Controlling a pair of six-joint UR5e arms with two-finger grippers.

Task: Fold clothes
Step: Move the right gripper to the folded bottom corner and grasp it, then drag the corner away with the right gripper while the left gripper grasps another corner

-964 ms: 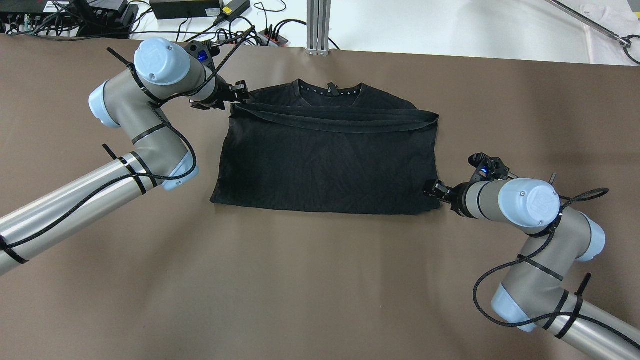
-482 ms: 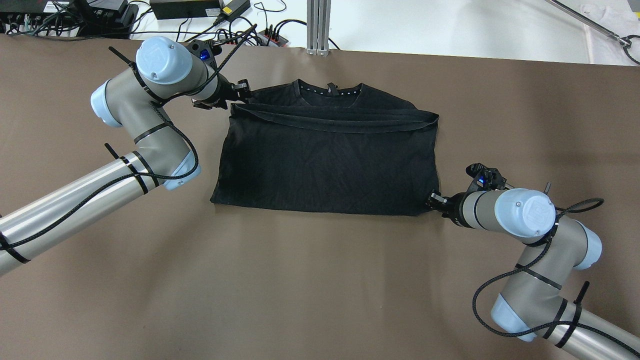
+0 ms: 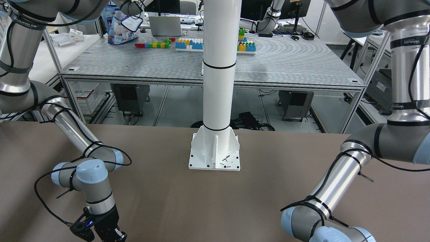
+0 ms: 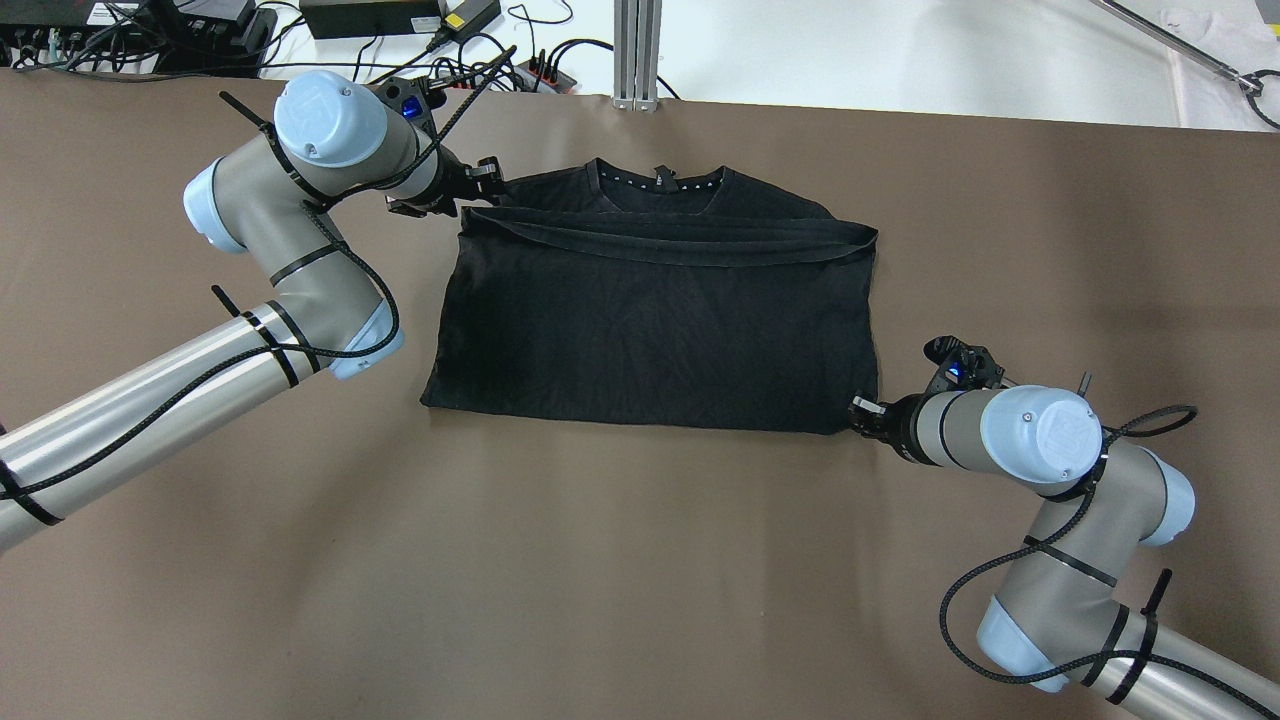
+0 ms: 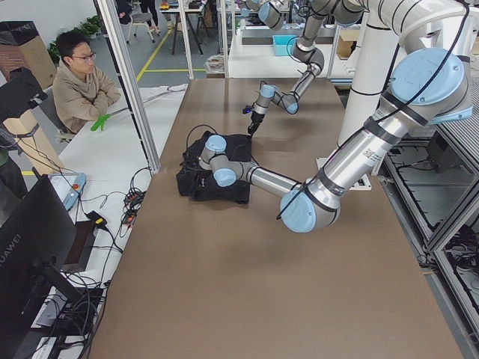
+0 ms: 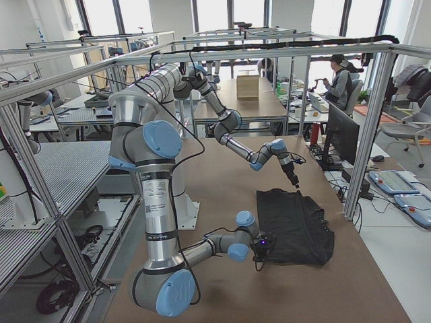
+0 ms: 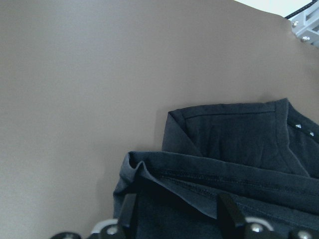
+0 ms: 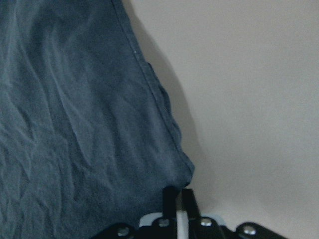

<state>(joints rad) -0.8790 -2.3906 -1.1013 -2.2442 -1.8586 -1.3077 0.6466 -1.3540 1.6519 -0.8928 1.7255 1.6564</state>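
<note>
I need to release the black T-shirt's corner from my right gripper on the brown table point(image 3: 176, 170) close beside the white pole's base plate.
The clothes point(image 4: 650, 320) are one black T-shirt lying flat mid-table, its lower part folded up over the chest and the collar at the far edge. My left gripper point(image 4: 487, 180) is at the shirt's far left corner. In the left wrist view its fingers point(image 7: 227, 211) stand open on either side of the folded hem point(image 7: 199, 174). My right gripper point(image 4: 860, 412) is at the near right corner. Its fingers point(image 8: 170, 196) are closing right at the corner of the cloth point(image 8: 184, 169); no fabric shows between them.
A white pole on a base plate point(image 3: 214, 153) stands at the robot's side of the brown table point(image 4: 640, 560). Cables and power bricks point(image 4: 400, 20) lie beyond the far edge. A person point(image 5: 78, 82) sits past that edge.
My right gripper has moved slightly toward the robot, still at the shirt's near right corner. The left gripper has barely shifted. The shirt has not moved.
</note>
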